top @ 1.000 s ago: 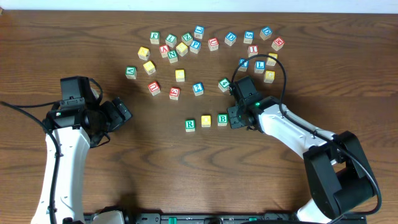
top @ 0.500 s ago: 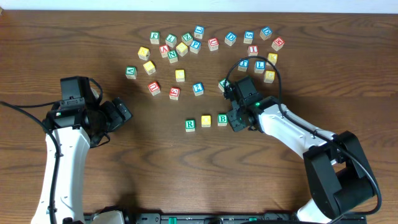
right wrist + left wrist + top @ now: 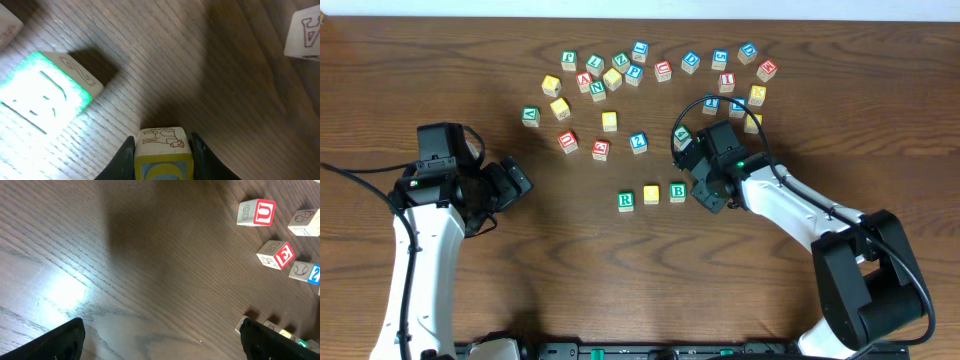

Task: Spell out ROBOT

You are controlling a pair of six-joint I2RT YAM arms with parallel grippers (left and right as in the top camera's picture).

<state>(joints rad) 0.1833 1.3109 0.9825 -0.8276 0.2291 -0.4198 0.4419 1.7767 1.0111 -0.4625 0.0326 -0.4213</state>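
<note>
I have the yellow cube slanted to the green B cube in my right gripper, so I need to open, turn and take it by its other sides (image 3: 163, 140) to square it.
A short row lies mid-table: the green R cube (image 3: 626, 201), a yellow cube (image 3: 651, 194) and the green B cube (image 3: 678, 192). My right gripper (image 3: 704, 195) sits just right of the B. In the right wrist view it (image 3: 163, 161) is shut on a second yellow cube (image 3: 163, 150), whose side face carries an animal drawing and whose top face shows a rounded yellow letter on white. My left gripper (image 3: 516, 184) hovers over bare wood at the left, open and holding nothing (image 3: 161, 339). I cannot pick out the blue T among the loose cubes.
Several loose letter cubes (image 3: 638, 142) are scattered across the back of the table, some close behind the right wrist. A green-lit cube (image 3: 42, 100) lies left of the right jaws. Red cubes (image 3: 256, 213) show at the right in the left wrist view.
The right gripper's jaws have stayed shut on the yellow cube, and the right wrist has shifted slightly to the right. The left arm has not moved.
</note>
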